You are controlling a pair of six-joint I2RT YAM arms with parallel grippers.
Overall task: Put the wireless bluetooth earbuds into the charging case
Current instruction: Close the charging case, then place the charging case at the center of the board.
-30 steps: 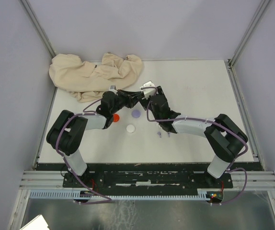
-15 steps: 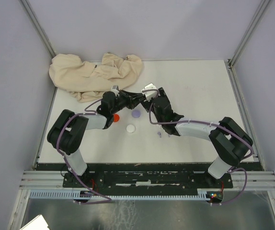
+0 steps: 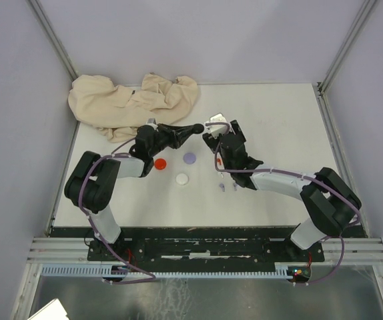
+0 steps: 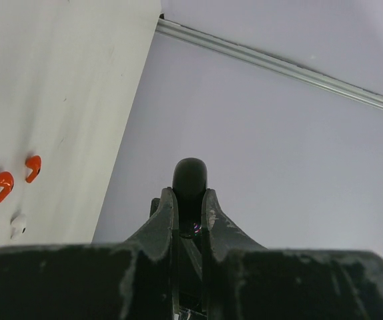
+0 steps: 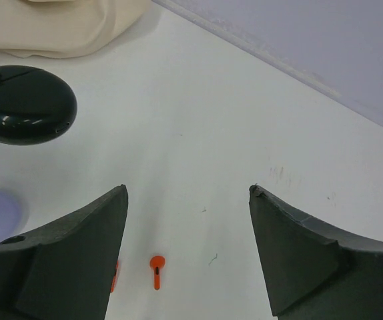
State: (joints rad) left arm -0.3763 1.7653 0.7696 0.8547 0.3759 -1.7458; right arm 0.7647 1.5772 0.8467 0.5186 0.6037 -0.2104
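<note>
The robot's left gripper should release the charging case, now held off the table, between the beige cloth and the pale purple disc (image 3: 178,145).
The charging case (image 3: 196,127) is a glossy black rounded shell, held off the table with my left gripper (image 3: 187,129) shut on it; in the left wrist view the case (image 4: 189,179) sticks out past the fingertips of the left gripper (image 4: 189,197). The right wrist view shows the case (image 5: 23,103) at upper left, its seam closed. My right gripper (image 3: 220,133) stands open just right of the case, nothing between its fingers. Under the right gripper (image 5: 187,192) lies a red earbud (image 5: 156,269). Two red earbuds (image 4: 2,185) and white ones (image 4: 18,225) lie on the table. Pale purple buds (image 3: 222,187) lie nearer the front.
A crumpled beige cloth (image 3: 131,103) covers the back left of the table. Three round discs lie near the middle: red (image 3: 160,163), pale purple (image 3: 189,158) and white (image 3: 181,179). Grey walls close in the back and both sides.
The two grippers were together over the case; now they stand apart. My left gripper has kept the black case and drawn slightly left, and the right gripper has moved right.
</note>
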